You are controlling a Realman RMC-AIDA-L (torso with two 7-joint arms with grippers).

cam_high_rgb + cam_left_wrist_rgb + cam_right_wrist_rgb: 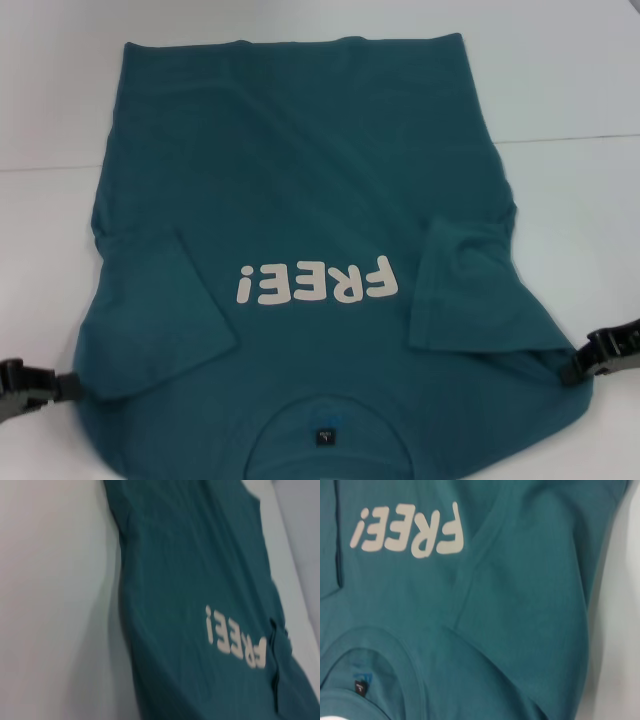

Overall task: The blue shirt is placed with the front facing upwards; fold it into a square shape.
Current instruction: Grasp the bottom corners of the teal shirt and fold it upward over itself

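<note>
Next, my left gripper opens and takes the shirt's shoulder nearer the collar (112, 422) before folding, because it now pinches the shirt's outer edge beside the folded sleeve.
The blue shirt (300, 170) lies flat on the white table, front up, with its collar (325, 420) nearest me and its hem at the far side. The off-white "FREE!" lettering (318, 283) reads upside down. Both short sleeves are folded inward onto the chest: one (160, 310) on the left, the other (465, 290) on the right. My left gripper (30, 387) sits low at the shirt's near-left shoulder edge. At the near-right shoulder edge is my right gripper (600, 355). The wrist views show the shirt (190, 580) (520, 605) and its dark neck label (360, 687).
The white table (560, 80) extends around the shirt on the left, right and far sides. A faint seam line (570, 138) crosses the table behind the shirt.
</note>
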